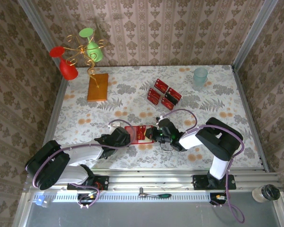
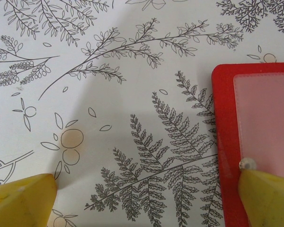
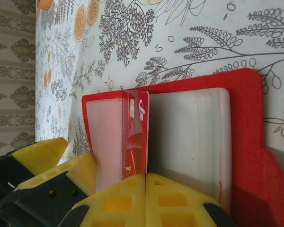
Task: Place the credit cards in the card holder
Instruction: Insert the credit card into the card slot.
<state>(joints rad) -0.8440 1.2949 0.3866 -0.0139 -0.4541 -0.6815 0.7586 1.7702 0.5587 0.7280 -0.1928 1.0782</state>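
Observation:
Next, my right gripper lets go of the red credit card partly inside the pinkish clear flap of the card holder (image 1: 137, 134) (image 3: 126, 142).
The card holder (image 1: 132, 134) lies open on the table in front of the arms, red with pale clear sleeves inside (image 3: 189, 137). My right gripper (image 3: 146, 177) is shut on a red credit card (image 3: 136, 137) that stands on edge over the open holder, beside a pinkish clear flap (image 3: 106, 137). My left gripper (image 2: 146, 201) is open at the holder's left edge (image 2: 225, 142); one yellow fingertip (image 2: 270, 198) rests on that side and the other (image 2: 21, 201) is on the cloth. Several more credit cards (image 1: 163, 93) lie grouped farther back.
An orange-brown slab (image 1: 98, 87) lies at the back left, under a wire stand with red and green glasses (image 1: 80, 52). A pale cup (image 1: 200, 78) stands at the back right. Papered walls close in the table on three sides.

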